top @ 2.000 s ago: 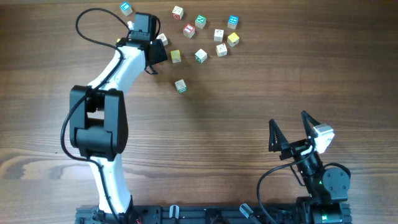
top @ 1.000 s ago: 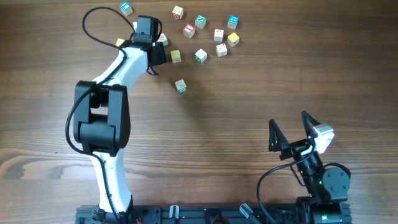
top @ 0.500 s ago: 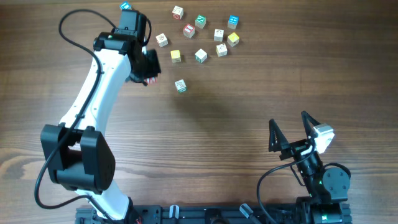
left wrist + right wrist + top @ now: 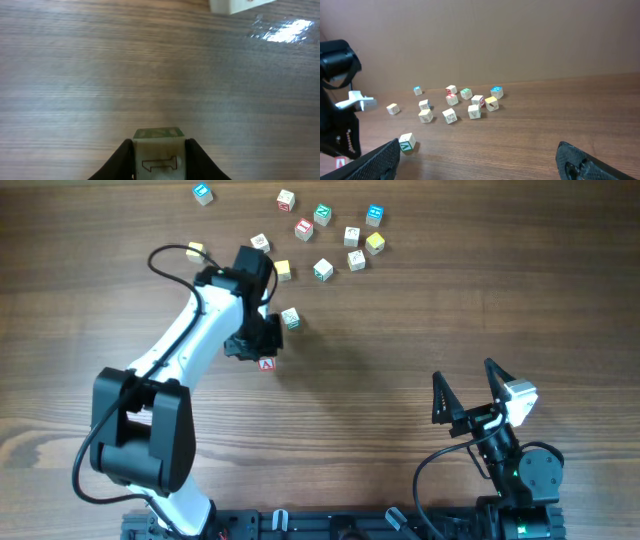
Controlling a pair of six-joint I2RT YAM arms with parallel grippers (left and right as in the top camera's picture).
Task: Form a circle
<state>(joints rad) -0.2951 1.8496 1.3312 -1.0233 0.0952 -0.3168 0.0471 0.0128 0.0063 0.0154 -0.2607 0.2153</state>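
Note:
The red-marked cube is too far from the green-marked cube for the circle, so next my left gripper grips it again and brings it close beside the green-marked cube [image 4: 290, 319].
My left gripper [image 4: 265, 356] is shut on a small white wooden cube [image 4: 267, 364] with a red mark, held low over the table in front of the other cubes. In the left wrist view the same cube [image 4: 159, 159] sits between the two black fingers [image 4: 122, 160], showing an outlined "1" and a green top. A green-marked cube [image 4: 290, 318] lies just behind and to the right of the gripper. Several more cubes [image 4: 322, 270] lie loosely spread at the back; a circle is not in view. My right gripper [image 4: 463, 372] stands open at the front right, holding nothing.
A blue-marked cube [image 4: 203, 193] lies apart at the back left, and a pale yellow one [image 4: 195, 250] sits beside the left arm's cable. The right wrist view looks across bare wood at the green-marked cube [image 4: 406, 142] and the scattered cubes [image 4: 474, 111], a brown wall behind.
My left arm has swung from the back of the table towards the front, carrying the red-marked cube out of the scatter. The right arm has not moved.

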